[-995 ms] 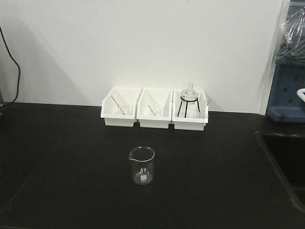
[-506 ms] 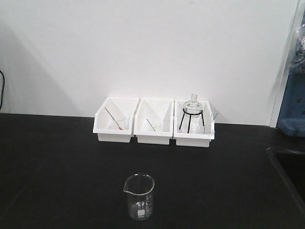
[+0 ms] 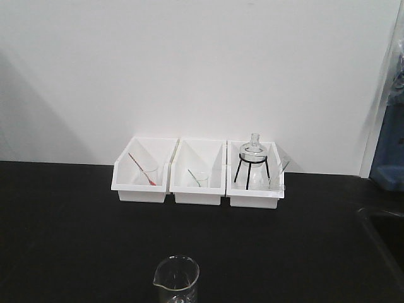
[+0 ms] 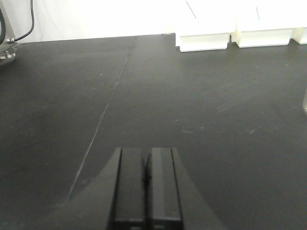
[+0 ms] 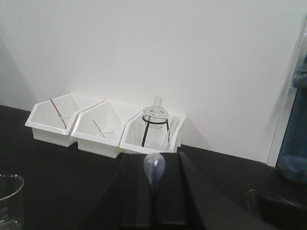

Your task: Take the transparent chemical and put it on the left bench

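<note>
Next, I let go of the clear bluish dropper pipette with my right gripper inside the glass beaker (image 3: 167, 289) (image 5: 9, 203), so that it leans on the beaker's rim.
The transparent chemical (image 5: 154, 168), a clear bluish dropper pipette, stands bulb-up between the jaws of my right gripper (image 5: 154, 158), which is shut on its stem. It hangs above the right part of the bench (image 5: 57, 163), short of the white bins. My left gripper (image 4: 146, 153) is shut with nothing in it, low over the bare black benchtop (image 4: 192, 96). In the front view neither gripper shows; the bench (image 3: 76, 221) runs along the white wall.
Three white bins stand at the wall: the left bin (image 3: 124, 189) holds a red-tipped pipette (image 3: 140, 166), the middle bin (image 3: 180, 192) a green-tipped pipette (image 3: 194, 177), the right bin (image 3: 252, 201) a flask on a black tripod (image 3: 254, 151). A glass beaker (image 3: 177, 281) stands in front. A sink (image 3: 385, 233) lies right.
The front view has drawn closer to the bench: the bins look larger and sit lower, and the beaker has slid to the bottom edge.
</note>
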